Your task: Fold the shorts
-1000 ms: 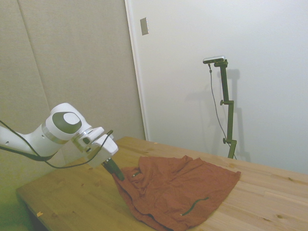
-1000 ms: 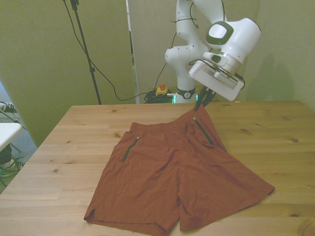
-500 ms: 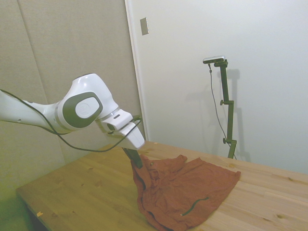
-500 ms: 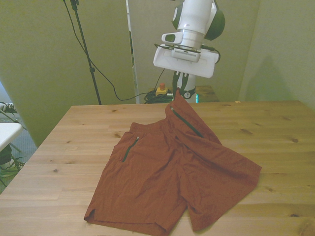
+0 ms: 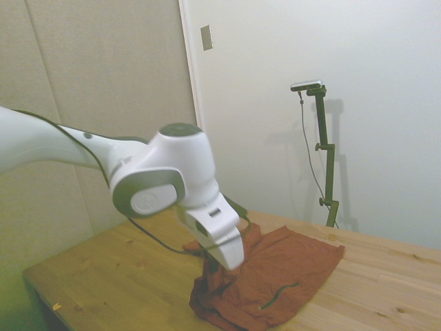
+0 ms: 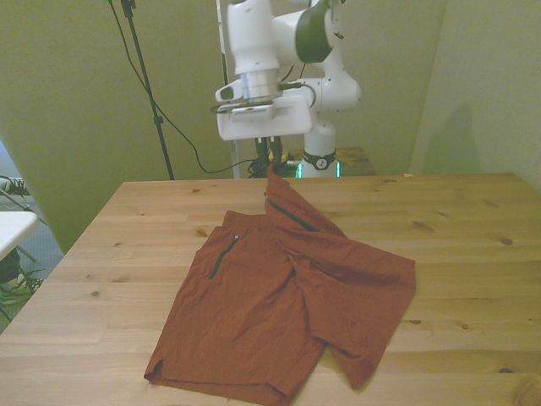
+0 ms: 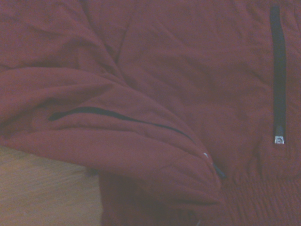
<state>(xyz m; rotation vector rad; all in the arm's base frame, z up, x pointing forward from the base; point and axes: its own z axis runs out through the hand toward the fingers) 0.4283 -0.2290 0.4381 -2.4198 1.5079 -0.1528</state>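
Observation:
I will let go of the lifted waist corner with my gripper on the shorts' opposite waist corner (image 6: 226,211), just behind the flat pocket zip.
The rust-orange shorts (image 6: 279,304) lie on the wooden table (image 6: 473,237), one waist corner lifted into a peak. My gripper (image 6: 270,165) is shut on that corner, above the back middle of the cloth, and the lifted half drapes down toward the front view's right. In the side view the shorts (image 5: 289,272) bunch up behind the arm, which hides the gripper's fingers there. The wrist view is filled by the shorts (image 7: 155,70), with two dark pocket zips, one on a raised fold.
A patch of bare table (image 7: 42,193) shows beside the fold in the wrist view. A cable and a thin black stand (image 6: 148,85) rise behind the table at the front view's left. A white chair edge (image 6: 10,228) sits off the table's left side.
The gripper has carried the held waist corner from the front view's right toward its left, pulling the right leg of the shorts over the other half. The arm swung across the side view.

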